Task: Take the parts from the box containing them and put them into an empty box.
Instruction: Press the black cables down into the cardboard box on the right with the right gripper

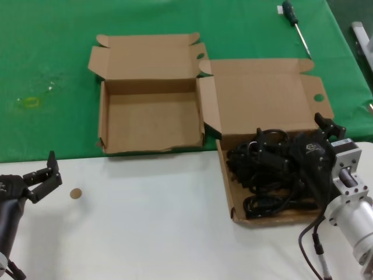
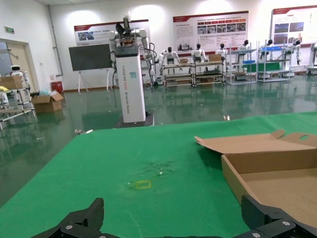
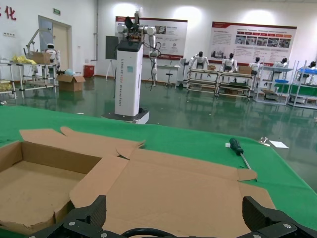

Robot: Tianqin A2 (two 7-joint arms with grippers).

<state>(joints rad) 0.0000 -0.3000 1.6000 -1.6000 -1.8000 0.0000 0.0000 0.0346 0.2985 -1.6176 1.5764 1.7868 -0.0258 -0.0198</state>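
Observation:
Next, I close my right gripper on the tied middle (image 1: 291, 137) of the looped black part that is lying nearest to the lid of the larger box.
The larger cardboard box (image 1: 228, 192) stands on the right, its wide lid (image 1: 262, 99) folded back; it holds a tangle of black parts (image 1: 262, 175). My right gripper (image 1: 309, 135) is open and low over these parts, near the box's back wall. In the right wrist view its jaws (image 3: 176, 218) are wide apart, with a black loop (image 3: 143, 232) between them and the lid (image 3: 188, 193) ahead. The smaller box (image 1: 151, 119) with the wavy front wall is empty and stands to the left. My left gripper (image 1: 53, 173) is open and empty at the near left; the left wrist view (image 2: 173, 218) shows the same.
A screwdriver (image 1: 294, 20) lies on the green cloth at the back right. A small brown disc (image 1: 75, 193) lies on the white table near my left gripper. A yellow mark (image 1: 29, 102) is on the cloth at the left.

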